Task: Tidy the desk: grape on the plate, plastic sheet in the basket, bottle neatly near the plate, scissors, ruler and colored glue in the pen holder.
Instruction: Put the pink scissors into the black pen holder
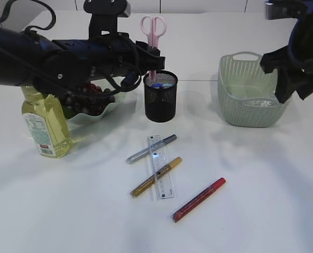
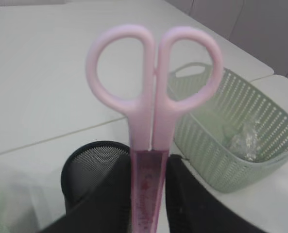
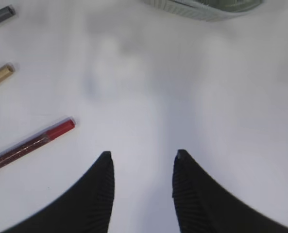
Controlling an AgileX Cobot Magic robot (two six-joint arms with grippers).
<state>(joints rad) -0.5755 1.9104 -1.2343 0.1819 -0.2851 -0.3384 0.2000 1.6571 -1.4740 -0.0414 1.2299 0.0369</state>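
My left gripper needs to let go of the pink scissors inside the black mesh pen holder (image 1: pixel 162 85) (image 2: pixel 107 170), next to the blue thing.
My left gripper (image 1: pixel 152 64) (image 2: pixel 149 167) is shut on the pink scissors (image 1: pixel 153 27) (image 2: pixel 153 92), gripping their sheathed blades with the handles pointing up. The blade end is just above the mouth of the black mesh pen holder (image 1: pixel 161 100) (image 2: pixel 85 165). The clear ruler (image 1: pixel 161 167) lies on the table in front, among silver (image 1: pixel 151 149), gold (image 1: pixel 156 176) and red (image 1: pixel 199 199) (image 3: pixel 34 141) glue pens. Dark grapes fill the plate (image 1: pixel 106 110). The yellow bottle (image 1: pixel 44 124) stands to its left. The plastic sheet (image 1: pixel 262 104) (image 2: pixel 243 141) lies in the green basket (image 1: pixel 240 108) (image 2: pixel 260 167). My right gripper (image 1: pixel 291 89) (image 3: pixel 143 155) hangs open and empty beside the basket.
Something blue (image 1: pixel 161 84) sits inside the pen holder. The left arm stretches across above the plate and the bottle. The silver and gold pens lie across the ruler.
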